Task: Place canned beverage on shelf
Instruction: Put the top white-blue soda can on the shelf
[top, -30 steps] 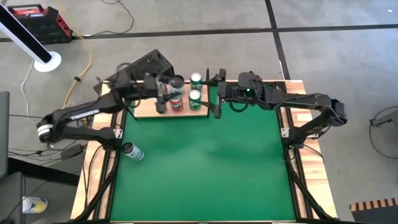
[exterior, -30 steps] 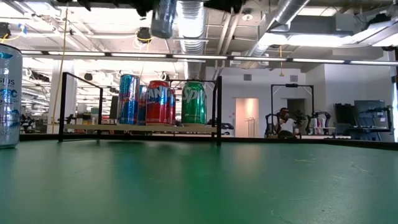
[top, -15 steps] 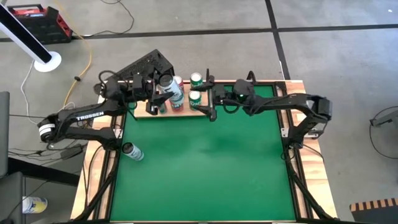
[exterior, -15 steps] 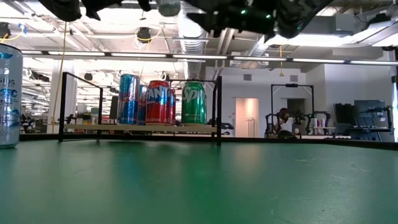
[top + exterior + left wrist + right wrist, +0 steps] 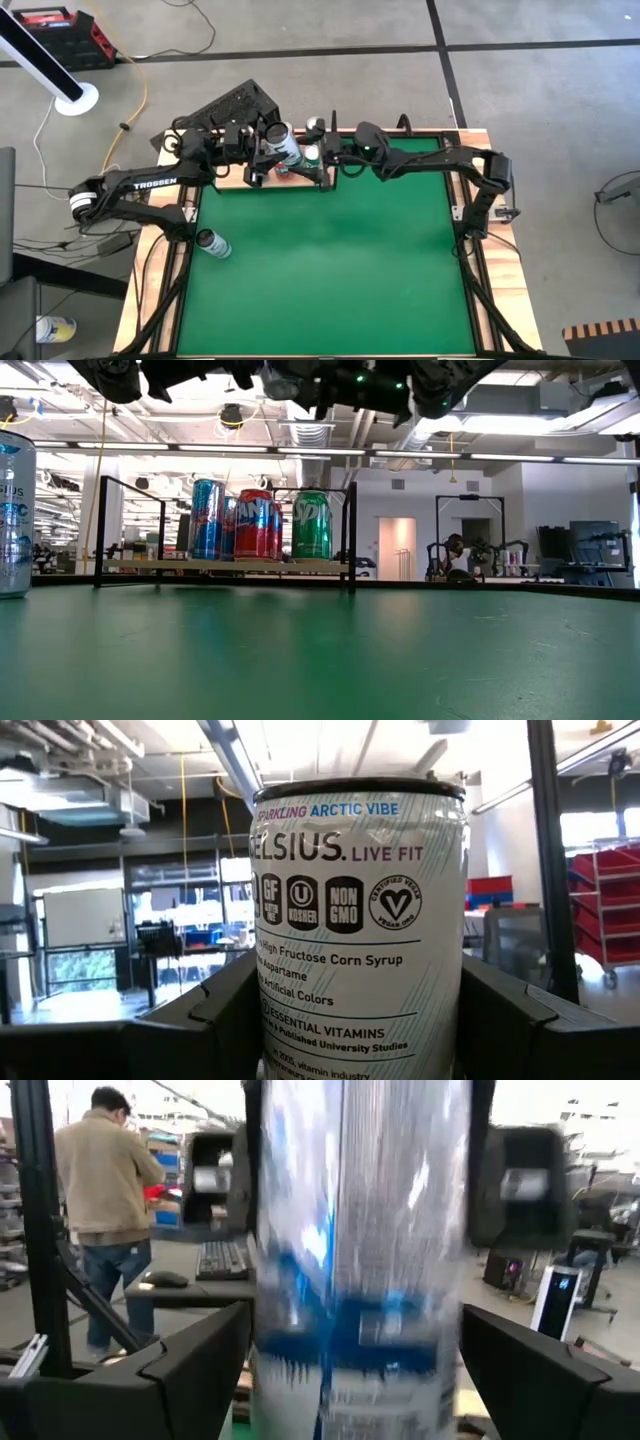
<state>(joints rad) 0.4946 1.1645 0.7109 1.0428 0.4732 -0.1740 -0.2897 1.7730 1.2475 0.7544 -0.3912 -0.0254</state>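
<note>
My left gripper is holding the body of the can from the side, so my right gripper needs to hold the can while my left gripper grabs the can's black rim point(image 5: 360, 789) from above.
A silver Celsius can point(image 5: 360, 920) is held high above the shelf point(image 5: 225, 565), a light-wood board with black uprights at the table's far left. My left gripper point(image 5: 270, 150) is shut on the can. My right gripper point(image 5: 322, 165) is open and has come in from the right; its fingers point(image 5: 200, 1360) stand on either side of the same can point(image 5: 360, 1280). On the shelf stand two blue cans point(image 5: 207, 520), two red cans point(image 5: 255, 525) and two green cans point(image 5: 312, 525). In the low view both grippers show only as dark shapes at the top edge. My left gripper pinches the can's body between its two fingers, one on each side point(image 5: 275, 1020), below the top rim. The fingers come level from the table's left. The can is roughly upright, top up, lifted clear above the shelf. My right gripper: I cannot tell whether its fingers touch the can.
A second silver can point(image 5: 213, 243) stands on the green table near its left edge, also in the low view point(image 5: 15, 510). A person point(image 5: 105, 1200) stands in the room behind. The green mat's middle and near part point(image 5: 330, 270) hold nothing.
My right gripper has gone toward the table's left, up to the held can, until its fingers flank it. My left gripper has turned and shifted a little toward the right with the can, which stays lifted above the shelf.
</note>
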